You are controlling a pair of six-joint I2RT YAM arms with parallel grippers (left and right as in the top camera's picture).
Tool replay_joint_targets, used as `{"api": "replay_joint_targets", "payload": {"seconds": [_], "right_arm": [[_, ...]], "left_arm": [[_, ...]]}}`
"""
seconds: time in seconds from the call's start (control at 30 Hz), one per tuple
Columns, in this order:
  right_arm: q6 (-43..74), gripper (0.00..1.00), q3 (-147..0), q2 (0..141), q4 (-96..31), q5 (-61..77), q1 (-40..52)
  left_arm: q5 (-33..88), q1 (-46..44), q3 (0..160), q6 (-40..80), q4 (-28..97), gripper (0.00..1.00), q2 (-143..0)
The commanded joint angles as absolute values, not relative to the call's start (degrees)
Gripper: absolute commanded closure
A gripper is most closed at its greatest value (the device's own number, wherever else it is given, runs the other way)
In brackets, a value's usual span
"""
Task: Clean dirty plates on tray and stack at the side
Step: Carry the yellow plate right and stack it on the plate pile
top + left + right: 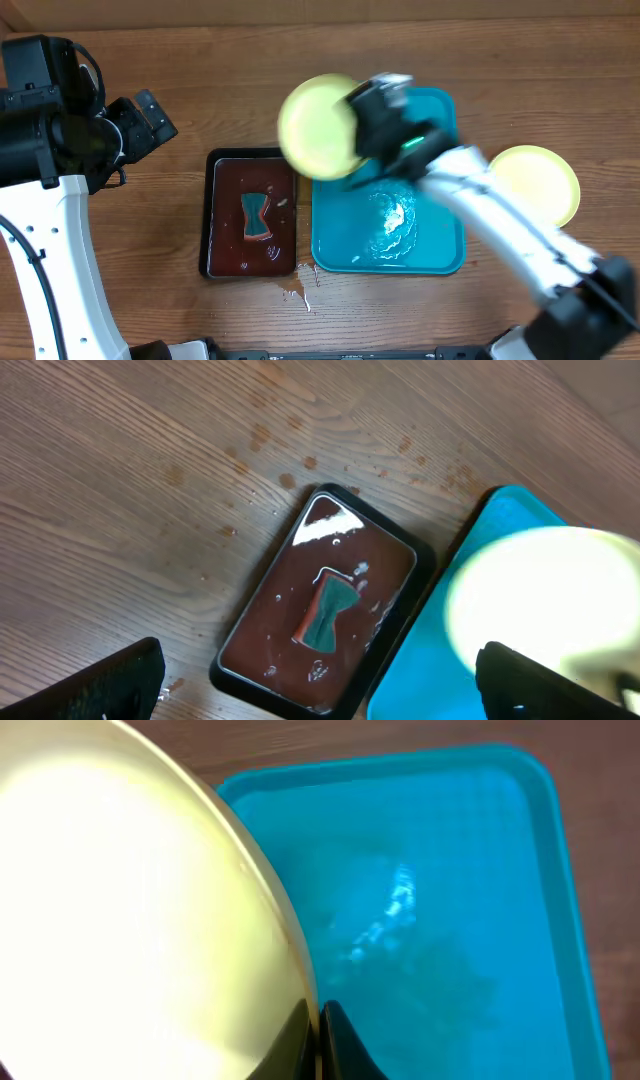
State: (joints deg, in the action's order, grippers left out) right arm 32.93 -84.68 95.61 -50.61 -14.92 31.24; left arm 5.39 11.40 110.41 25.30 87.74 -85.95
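Next, I let go of the clean plate with my right gripper on top of the other plate (pixel 533 188) beside the turquoise tray.
My right gripper (pixel 318 1038) is shut on the rim of a pale yellow-green plate (pixel 130 900) and holds it roughly flat in the air. In the overhead view that plate (pixel 318 125) hangs over the far left corner of the turquoise tray (pixel 440 255), with the right gripper (pixel 354 128) at its right edge. The tray floor is wet and has no plate lying on it. A second plate (pixel 540 180) lies on the table just right of the tray. My left gripper (pixel 160 118) is open at the far left, high over the table, with nothing between its fingers (pixel 120 685).
A dark brown tray (pixel 222 215) with reddish water and a teal sponge (pixel 257 217) sits just left of the turquoise tray. Sauce drips mark the wood (pixel 295 292) near the front edge between the two trays.
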Motion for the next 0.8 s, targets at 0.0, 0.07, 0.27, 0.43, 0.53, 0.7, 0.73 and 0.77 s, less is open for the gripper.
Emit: {"api": "replay_joint_targets", "payload": {"seconds": [0.0,0.07,0.27,0.43,0.53,0.7,0.73,0.77], "right_arm": [[34.1,0.96,-87.5,88.4,-53.2,5.0,18.9],[34.1,0.96,-87.5,87.7,-56.6,6.5,10.0],[30.9,0.96,-86.1,89.7,-66.5,6.7,-14.3],[28.5,0.96,-79.5,91.0,-67.7,6.7,-27.5],[28.4,0.96,-73.6,91.1,-65.2,6.7,-32.3],[28.4,0.96,-65.8,91.1,-58.9,6.7,-34.2],[28.1,0.96,-64.7,91.1,-57.3,6.7,-34.0],[28.1,0.96,-63.9,91.1,-56.1,6.5,-33.8]], "left_arm": [[5.8,11.6,111.1,24.4,87.8,0.0,-86.4],[5.8,11.6,111.1,24.4,87.8,0.0,-86.4],[5.8,11.6,111.1,24.4,87.8,0.0,-86.4],[5.8,11.6,111.1,24.4,87.8,0.0,-86.4],[5.8,11.6,111.1,24.4,87.8,0.0,-86.4],[5.8,11.6,111.1,24.4,87.8,0.0,-86.4],[5.8,11.6,111.1,24.4,87.8,0.0,-86.4],[5.8,11.6,111.1,24.4,87.8,0.0,-86.4]]}}
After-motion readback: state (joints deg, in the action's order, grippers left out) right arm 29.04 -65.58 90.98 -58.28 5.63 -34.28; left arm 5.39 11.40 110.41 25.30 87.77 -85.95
